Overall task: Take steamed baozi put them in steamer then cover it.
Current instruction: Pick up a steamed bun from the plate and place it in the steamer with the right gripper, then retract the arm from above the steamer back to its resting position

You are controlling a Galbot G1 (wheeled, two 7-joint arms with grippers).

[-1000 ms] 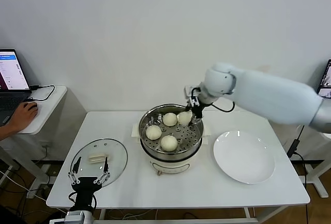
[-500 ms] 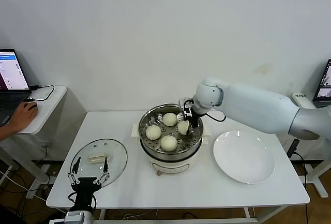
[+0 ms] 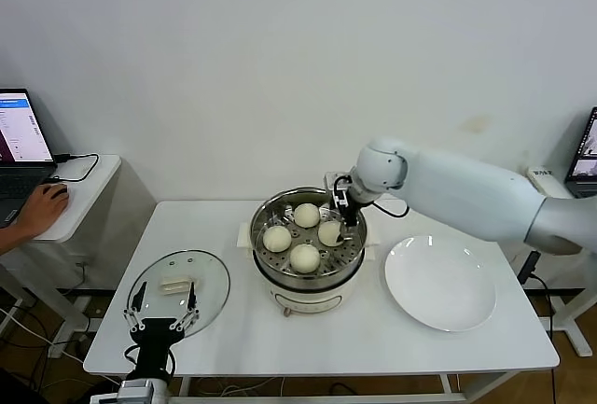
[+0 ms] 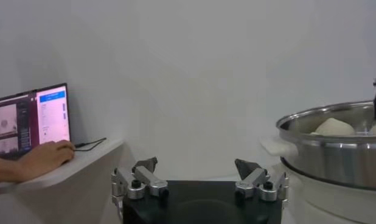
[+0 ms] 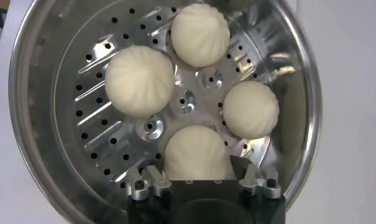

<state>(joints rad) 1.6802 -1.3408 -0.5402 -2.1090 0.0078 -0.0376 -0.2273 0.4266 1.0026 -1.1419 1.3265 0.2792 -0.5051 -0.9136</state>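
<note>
I need to close my left gripper next on the cream handle (image 3: 174,285) of the glass cover, because the steamer holding the baozi still has to be covered.
The steamer (image 3: 308,278) stands mid-table, its steel pot (image 5: 42,182) holding four baozi on the perforated tray. In the head view they lie at the back (image 3: 307,215), left (image 3: 277,238), front (image 3: 305,257) and right (image 3: 329,232). My right gripper (image 3: 343,215) reaches into the pot's right side. In the right wrist view its open jaws flank the nearest baozi (image 5: 196,152), which rests on the tray. The glass cover (image 3: 179,290) with its cream handle lies flat at the table's left front. My left gripper (image 3: 164,314) hangs open and empty over the cover's near edge.
A flat white plate (image 3: 439,283) lies bare to the right of the steamer. A side desk with a laptop (image 3: 20,143) and a person's hand (image 3: 37,208) stands at far left. The wall runs close behind the table.
My right gripper has come down from above the pot's back right rim and set the fourth baozi on the tray's right side. The left arm has not moved.
</note>
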